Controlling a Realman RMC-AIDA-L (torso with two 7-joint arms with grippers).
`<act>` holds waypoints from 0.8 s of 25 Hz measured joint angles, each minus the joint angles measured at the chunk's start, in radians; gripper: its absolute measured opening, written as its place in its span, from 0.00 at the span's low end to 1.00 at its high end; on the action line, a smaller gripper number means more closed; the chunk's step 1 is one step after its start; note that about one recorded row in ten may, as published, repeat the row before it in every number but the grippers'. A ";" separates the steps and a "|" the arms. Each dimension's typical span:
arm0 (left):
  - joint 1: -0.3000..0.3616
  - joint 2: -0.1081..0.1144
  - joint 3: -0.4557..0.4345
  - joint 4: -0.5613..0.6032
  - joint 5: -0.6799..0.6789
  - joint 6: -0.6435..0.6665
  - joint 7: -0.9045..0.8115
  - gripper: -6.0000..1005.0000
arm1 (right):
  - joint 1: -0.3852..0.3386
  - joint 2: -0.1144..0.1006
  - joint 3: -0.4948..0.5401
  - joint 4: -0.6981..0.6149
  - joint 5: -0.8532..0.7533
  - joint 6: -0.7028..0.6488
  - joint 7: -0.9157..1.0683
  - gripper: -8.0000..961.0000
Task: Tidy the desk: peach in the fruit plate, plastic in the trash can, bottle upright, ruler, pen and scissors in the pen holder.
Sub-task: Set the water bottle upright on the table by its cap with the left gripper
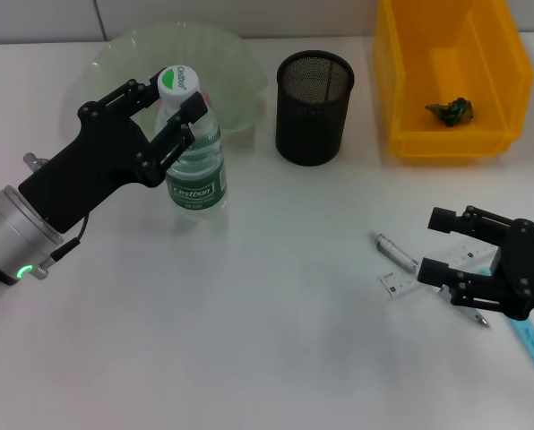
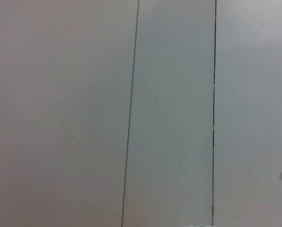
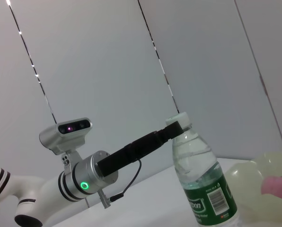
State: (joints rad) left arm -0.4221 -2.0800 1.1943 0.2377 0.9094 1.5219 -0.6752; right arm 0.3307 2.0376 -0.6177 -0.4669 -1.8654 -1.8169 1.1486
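Note:
The robot's left gripper needs to lower the bottle, which it still holds just above the desk, before releasing it upright on the desk (image 1: 193,213) just in front of the pale green fruit plate.
The clear bottle (image 1: 195,157) with a green label and white cap is held upright just above the desk; it also shows in the right wrist view as the bottle (image 3: 202,179). My left gripper (image 1: 175,97) is shut on its neck just under the cap. The black mesh pen holder (image 1: 314,106) stands mid-back. My right gripper (image 1: 431,244) hovers open and low at the right, empty. A grey pen (image 1: 394,252) lies just left of it, and a pair of blue scissors lies beside it. The peach (image 3: 276,185) lies in the pale green fruit plate (image 1: 227,55). Crumpled plastic (image 1: 451,110) sits in the yellow trash can (image 1: 401,90). The scissors show only in part.
A white ruler lies by the pen, and is partly hidden under the right gripper. The fruit plate sits directly behind the bottle. The left wrist view shows only wall panels.

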 joint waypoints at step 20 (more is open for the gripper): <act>-0.044 0.000 -0.001 -0.089 -0.018 -0.061 0.072 0.45 | 0.013 0.001 -0.004 0.004 0.000 0.001 -0.004 0.85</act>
State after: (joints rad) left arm -0.4656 -2.0801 1.1932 0.1489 0.8910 1.4606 -0.6033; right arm 0.3436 2.0387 -0.6212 -0.4632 -1.8654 -1.8161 1.1444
